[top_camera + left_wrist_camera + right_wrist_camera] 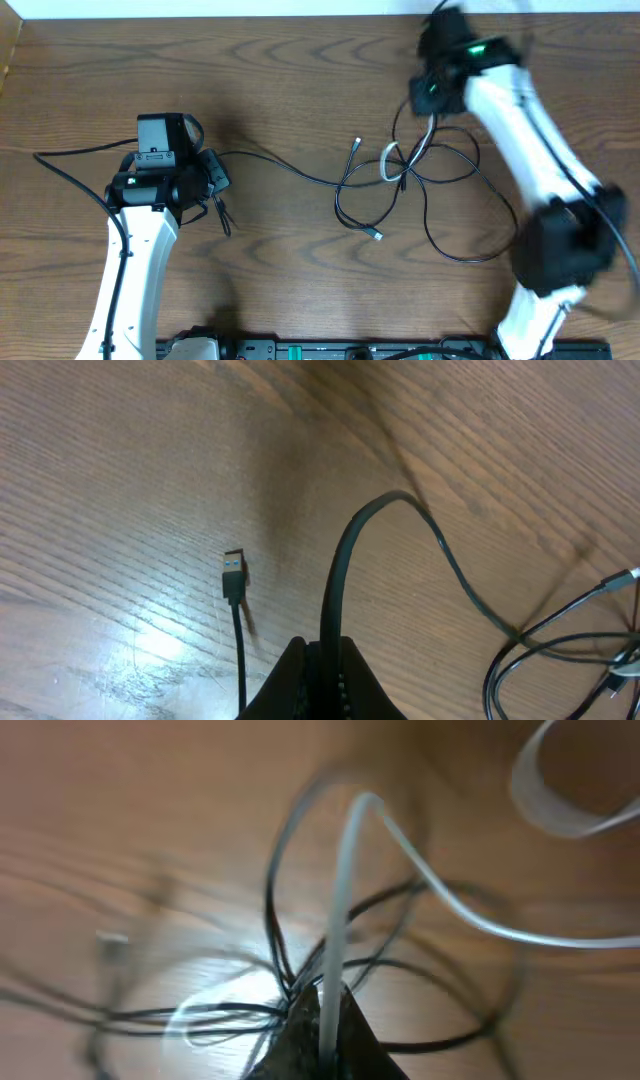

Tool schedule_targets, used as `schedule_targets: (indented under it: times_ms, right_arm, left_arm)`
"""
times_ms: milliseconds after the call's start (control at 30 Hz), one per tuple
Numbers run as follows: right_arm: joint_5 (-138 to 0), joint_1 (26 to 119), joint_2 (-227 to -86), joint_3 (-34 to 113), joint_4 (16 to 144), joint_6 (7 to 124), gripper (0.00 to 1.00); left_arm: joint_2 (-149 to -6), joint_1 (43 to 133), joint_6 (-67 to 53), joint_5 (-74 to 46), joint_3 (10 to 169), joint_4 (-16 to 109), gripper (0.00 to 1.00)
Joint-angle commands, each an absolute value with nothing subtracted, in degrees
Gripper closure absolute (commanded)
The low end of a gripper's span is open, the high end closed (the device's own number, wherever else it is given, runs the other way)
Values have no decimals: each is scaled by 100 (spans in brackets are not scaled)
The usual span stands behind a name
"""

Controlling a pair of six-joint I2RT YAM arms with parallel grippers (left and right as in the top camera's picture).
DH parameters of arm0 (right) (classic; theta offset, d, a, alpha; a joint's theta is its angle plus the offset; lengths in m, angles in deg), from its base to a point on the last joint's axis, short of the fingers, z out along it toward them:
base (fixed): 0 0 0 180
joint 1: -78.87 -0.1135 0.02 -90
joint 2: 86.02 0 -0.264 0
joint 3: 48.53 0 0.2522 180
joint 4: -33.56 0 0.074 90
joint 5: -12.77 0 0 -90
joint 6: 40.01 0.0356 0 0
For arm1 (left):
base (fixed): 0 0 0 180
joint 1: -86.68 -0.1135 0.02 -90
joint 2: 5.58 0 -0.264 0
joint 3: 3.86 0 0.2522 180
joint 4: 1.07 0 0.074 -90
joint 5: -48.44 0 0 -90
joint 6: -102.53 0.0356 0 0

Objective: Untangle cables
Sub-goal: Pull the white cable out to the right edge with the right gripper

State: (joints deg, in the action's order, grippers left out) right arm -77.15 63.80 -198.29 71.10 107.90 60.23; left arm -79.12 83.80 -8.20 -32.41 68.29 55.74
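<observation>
Next, I release the white cable, now held at the tangle's far side, with my right gripper on bare wood, across the white arm from the black cords [622, 162].
The cables [440, 165] lie looped together right of the table's middle, several thin black cords and one white cable [391, 160]. One black cord [280, 167] runs left from the tangle to my left gripper [217, 174]. In the left wrist view that gripper [325, 658] is shut on the black cord [345, 550], whose USB plug [233, 573] rests on the wood beside it. My right gripper [431, 106] hangs above the tangle's far side. In the right wrist view it [328, 1005] is shut on the white cable [342, 890], with black loops [280, 920] blurred below.
Two small plug ends [377, 235] [357, 143] stick out of the tangle's left side. A thicker black robot cable [70, 152] trails left of my left arm. An equipment rail [350, 350] lines the near edge. The table's far edge [250, 18] runs along the top.
</observation>
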Motion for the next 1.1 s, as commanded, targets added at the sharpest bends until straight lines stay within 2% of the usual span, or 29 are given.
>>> schedule_targets:
  times_ms: [0,167,367,600,1067]
  right_arm:
    - [-7733,6659,-18550,7615,10691,5997,99]
    - [-8496,7249,-17442,7672,10418,5951,99]
    - [-9473,8253,-17118,7672,10025,5759,99]
    - [-9473,9284,-17392,7661,9880,5763,99]
    - [-9468,10587,-18609,7639,11030,6497,99]
  left_arm:
    - [-7931,8394,-743,-3191,6899,5576,93]
    - [-7931,8394,-743,-3191,6899,5574,93]
    - [-7931,8394,-743,-3191,6899,5576,93]
    - [-7931,8394,-743,-3191,6899,5576,93]
    - [-7931,8394,-743,-3191,6899,5574,93]
